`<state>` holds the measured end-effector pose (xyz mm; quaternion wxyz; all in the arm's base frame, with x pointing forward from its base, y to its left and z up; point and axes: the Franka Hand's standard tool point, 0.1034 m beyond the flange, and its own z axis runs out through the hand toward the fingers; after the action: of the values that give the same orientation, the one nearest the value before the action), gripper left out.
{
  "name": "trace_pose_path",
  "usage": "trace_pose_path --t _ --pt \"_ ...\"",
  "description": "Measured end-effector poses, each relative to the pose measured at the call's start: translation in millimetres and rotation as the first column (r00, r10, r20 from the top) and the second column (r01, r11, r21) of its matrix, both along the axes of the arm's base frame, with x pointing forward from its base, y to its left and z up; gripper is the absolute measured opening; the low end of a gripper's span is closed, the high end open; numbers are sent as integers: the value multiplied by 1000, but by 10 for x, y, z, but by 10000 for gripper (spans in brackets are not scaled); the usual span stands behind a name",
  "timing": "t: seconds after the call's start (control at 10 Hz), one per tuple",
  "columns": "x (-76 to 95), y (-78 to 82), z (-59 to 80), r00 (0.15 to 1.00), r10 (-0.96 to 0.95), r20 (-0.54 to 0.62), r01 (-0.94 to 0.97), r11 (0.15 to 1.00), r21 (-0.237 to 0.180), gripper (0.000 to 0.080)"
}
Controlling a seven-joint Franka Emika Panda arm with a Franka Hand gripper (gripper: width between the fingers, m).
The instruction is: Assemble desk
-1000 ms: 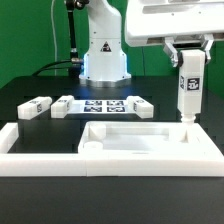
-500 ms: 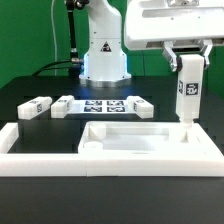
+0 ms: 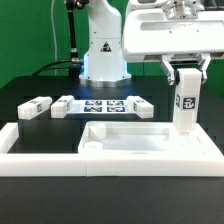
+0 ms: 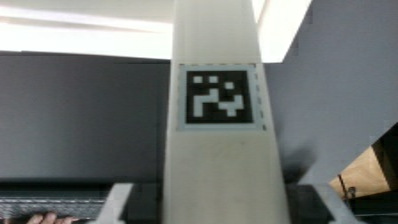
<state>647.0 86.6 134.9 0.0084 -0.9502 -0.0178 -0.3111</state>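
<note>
The white desk leg, now upright at the desk top's far corner, will be let go by my gripper, standing upright in the desk top's corner (image 3: 192,146) next to the front rim.
My gripper (image 3: 186,74) is shut on a white square-section desk leg (image 3: 186,102) and holds it upright by its top end. The leg's tag faces the exterior camera. Its lower end is at the far corner of the white rimmed desk top (image 3: 122,127) on the exterior view's right; I cannot tell whether they touch. In the wrist view the leg (image 4: 222,150) fills the middle with its tag (image 4: 221,97), and the gripper (image 4: 222,208) has grey fingers (image 4: 135,200) on either side of it.
Two loose legs (image 3: 33,106) (image 3: 63,104) lie at the back left beside the marker board (image 3: 105,106). Long white border bars (image 3: 110,162) run along the front and left of the desk top. The robot base (image 3: 103,55) stands behind.
The gripper has come down and slightly to the exterior view's left with the leg, bringing its lower end to the desk top's corner.
</note>
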Motion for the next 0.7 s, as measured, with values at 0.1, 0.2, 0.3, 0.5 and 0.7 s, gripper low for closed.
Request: trace_pose_path --t 0.1,0.2,0.3,0.5,0.7 --pt "17 4 -4 1000 0 3 0 1000 0 291" --pt "42 13 -3 1000 1 8 -1 1000 0 291" --pt "59 30 -5 1000 3 10 -3 1000 0 291" --pt "99 40 -11 1000 4 14 -4 1000 0 291" --pt "128 45 -70 1000 5 11 -5 1000 -3 291"
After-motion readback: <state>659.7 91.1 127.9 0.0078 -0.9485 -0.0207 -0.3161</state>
